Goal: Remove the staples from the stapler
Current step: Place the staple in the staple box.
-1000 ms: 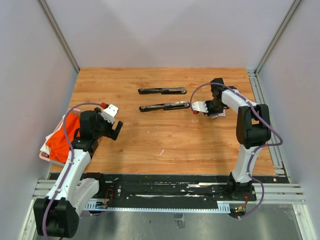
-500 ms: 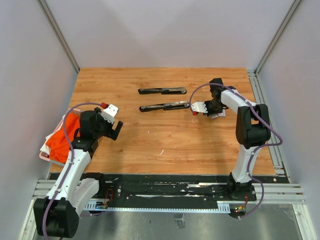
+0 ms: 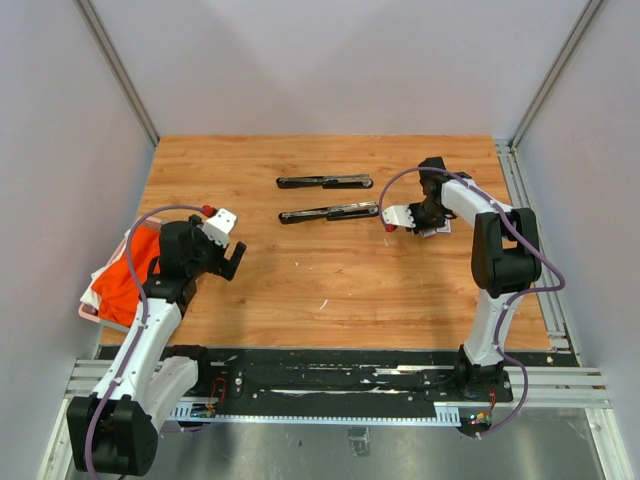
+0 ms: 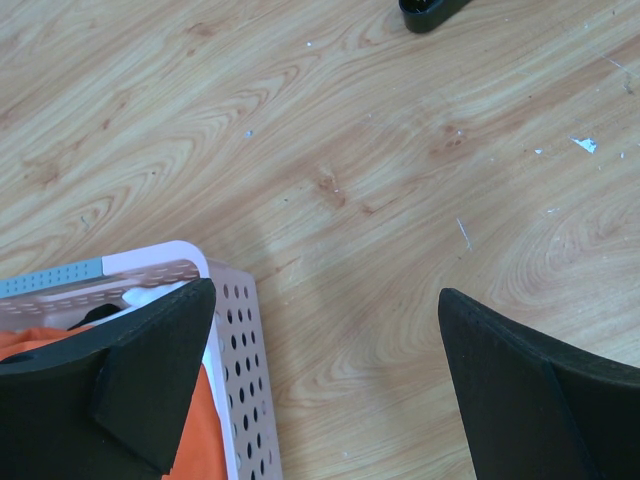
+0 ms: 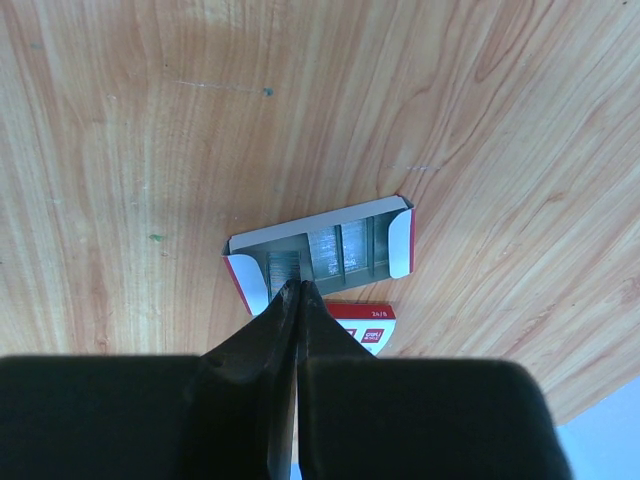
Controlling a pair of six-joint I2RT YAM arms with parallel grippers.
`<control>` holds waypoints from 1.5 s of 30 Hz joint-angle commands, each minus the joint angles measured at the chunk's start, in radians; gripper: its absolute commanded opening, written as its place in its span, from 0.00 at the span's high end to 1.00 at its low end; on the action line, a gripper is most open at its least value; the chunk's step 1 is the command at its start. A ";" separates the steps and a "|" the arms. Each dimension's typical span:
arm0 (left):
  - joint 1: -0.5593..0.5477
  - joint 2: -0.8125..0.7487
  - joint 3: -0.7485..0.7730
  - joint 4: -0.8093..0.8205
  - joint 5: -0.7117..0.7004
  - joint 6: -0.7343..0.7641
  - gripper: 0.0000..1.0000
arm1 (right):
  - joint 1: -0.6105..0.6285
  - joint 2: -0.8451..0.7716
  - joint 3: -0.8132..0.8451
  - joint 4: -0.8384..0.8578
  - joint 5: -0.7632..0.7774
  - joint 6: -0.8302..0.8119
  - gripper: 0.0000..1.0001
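The white-and-red sleeve is crowding the long side of the grey tray, so my right gripper should push the tray clear, then open and grab the tray across its long sides point(image 5: 335, 246).
Two black staplers lie opened flat at the back of the table, one point(image 3: 325, 182) behind the other point(image 3: 330, 212). My right gripper point(image 3: 428, 214) points down to the right of them, over a small box point(image 3: 438, 230). In the right wrist view it point(image 5: 298, 286) is shut, its tips resting at the near edge of the open grey tray point(image 5: 388, 215). Silvery staples point(image 5: 345, 250) lie in strips in that tray. Whether a strip is pinched I cannot see. My left gripper point(image 3: 232, 258) hovers wide open and empty point(image 4: 325, 300) at the table's left.
The tray's white-and-red sleeve point(image 5: 362, 322) lies just beside it. A pink perforated basket point(image 4: 235, 330) holding orange cloth point(image 3: 135, 268) sits on the table at its left edge, under my left finger. One stapler's tip point(image 4: 430, 12) shows in the left wrist view.
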 commanded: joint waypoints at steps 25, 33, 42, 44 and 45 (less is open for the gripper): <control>0.006 0.002 -0.008 0.030 0.000 0.012 0.02 | 0.033 0.027 -0.001 -0.023 -0.012 -0.005 0.93; 0.006 0.002 -0.008 0.030 0.000 0.012 0.02 | 0.035 -0.010 0.005 -0.032 -0.011 -0.007 0.86; 0.006 0.000 -0.008 0.029 0.002 0.012 0.02 | 0.037 -0.023 0.024 -0.053 -0.015 -0.001 0.82; 0.006 -0.001 -0.008 0.029 0.003 0.012 0.02 | 0.038 -0.027 0.031 -0.063 -0.017 -0.001 0.82; 0.006 0.000 -0.008 0.028 0.002 0.012 0.02 | 0.037 -0.031 0.035 -0.066 -0.017 -0.001 0.82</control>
